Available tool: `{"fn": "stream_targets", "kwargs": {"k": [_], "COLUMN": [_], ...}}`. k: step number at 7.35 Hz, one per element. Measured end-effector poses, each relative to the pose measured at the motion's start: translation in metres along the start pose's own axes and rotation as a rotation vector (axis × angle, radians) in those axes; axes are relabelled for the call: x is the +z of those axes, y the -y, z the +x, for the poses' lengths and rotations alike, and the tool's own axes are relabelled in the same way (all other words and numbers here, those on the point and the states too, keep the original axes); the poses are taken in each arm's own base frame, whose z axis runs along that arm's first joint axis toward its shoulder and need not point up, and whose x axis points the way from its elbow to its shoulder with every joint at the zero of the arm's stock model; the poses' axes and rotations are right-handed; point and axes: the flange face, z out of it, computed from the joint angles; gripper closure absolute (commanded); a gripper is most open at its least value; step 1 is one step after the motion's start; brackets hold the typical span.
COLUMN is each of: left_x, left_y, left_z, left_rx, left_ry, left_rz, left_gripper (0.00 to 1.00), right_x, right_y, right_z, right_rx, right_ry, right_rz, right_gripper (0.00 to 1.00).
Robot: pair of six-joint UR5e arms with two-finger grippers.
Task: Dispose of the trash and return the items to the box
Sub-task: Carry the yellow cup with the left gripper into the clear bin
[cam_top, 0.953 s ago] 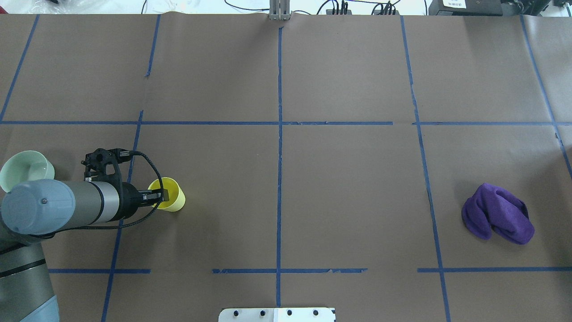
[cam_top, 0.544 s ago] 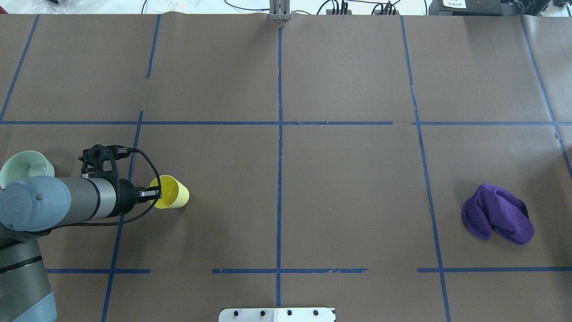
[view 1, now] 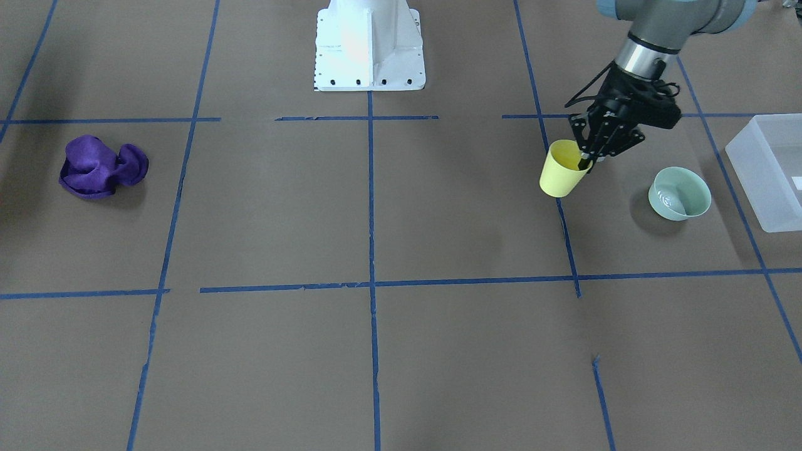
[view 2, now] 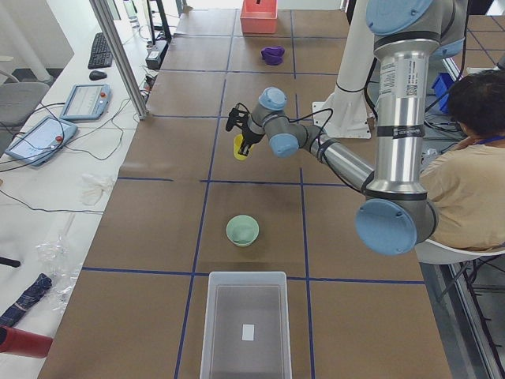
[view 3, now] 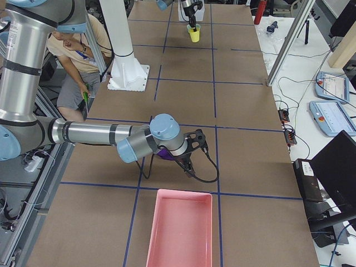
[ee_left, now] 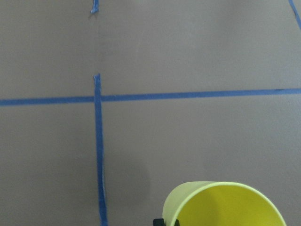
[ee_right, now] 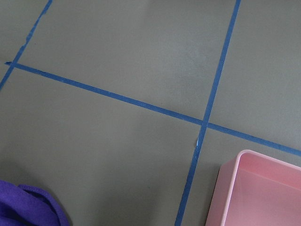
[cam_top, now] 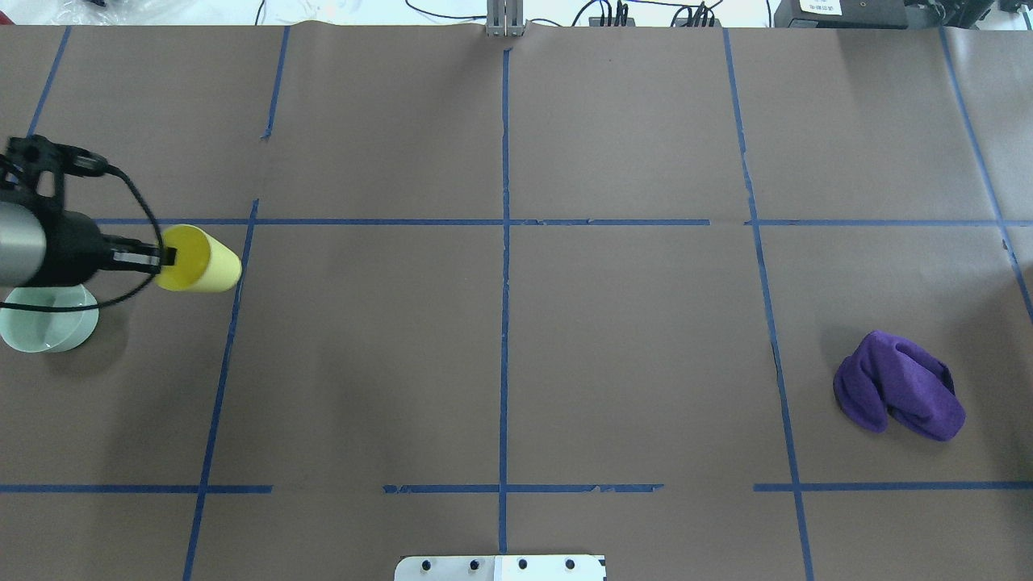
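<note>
Next, my left hand sets the yellow cup inside the frosted box [view 1: 784, 153], beside the box's side facing the mint-green bowl. The cup is now held tilted above the table.
My left gripper [cam_top: 165, 257] is shut on the rim of the yellow cup [cam_top: 202, 262], one finger inside it and one outside. It holds the cup tilted above the table, near the left edge. The cup also shows in the front view [view 1: 562, 169] and the left wrist view [ee_left: 225, 207]. The mint-green bowl [cam_top: 48, 323] stands upright on the table just beside the gripper [view 1: 586, 163]. The frosted box [view 1: 745, 178] lies beyond the bowl [view 1: 680, 193], on the table's left end. My right gripper [view 3: 189, 169] hovers by the purple cloth; I cannot tell if it is open or shut.
The purple cloth [cam_top: 900, 386] lies crumpled at the right. A pink tray [view 3: 181, 231] sits on the table's right end, next to the cloth. The white robot base [view 1: 369, 44] stands at the middle of the near edge. Blue tape lines cross the brown table.
My left arm has swung away from the robot and toward the left edge, carrying the yellow cup. The bowl, hidden partly by the arm before, is still partly hidden.
</note>
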Motion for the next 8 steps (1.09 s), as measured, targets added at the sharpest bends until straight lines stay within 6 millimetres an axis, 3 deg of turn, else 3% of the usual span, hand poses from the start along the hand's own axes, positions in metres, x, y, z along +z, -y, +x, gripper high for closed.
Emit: {"fn": "stream_targets", "kwargs": {"k": [2,4,6,7,8], "left_x": [-0.053,-0.091,-0.096,-0.094,-0.089], "left_y": [-0.001,-0.032,-0.072,-0.091,-0.109], "left_z": [-0.104,-0.219,-0.324,-0.364,-0.39], "left_rx": [0.226,0.412,0.545,0.58,0.609], "left_ry": [0.031,0.061,0.107,0.12,0.121], "left_rz": [-0.031,-0.078,-0.136,-0.166,-0.193], "left_gripper": [1.0,1.0,1.0,1.0,1.0], "right_x": [0.0,0.0,0.0,0.0,0.0], "right_y": [0.0,0.001,0.001,0.001,0.001], "right_z": [0.0,0.0,0.0,0.0,0.0], "right_rx": [0.002,0.003,0.003,0.002,0.001], "right_ry": [0.0,-0.001,0.0,0.0,0.0], "right_rz": [0.0,0.0,0.0,0.0,0.001], "right_gripper": [0.0,0.0,0.0,0.0,0.0]}}
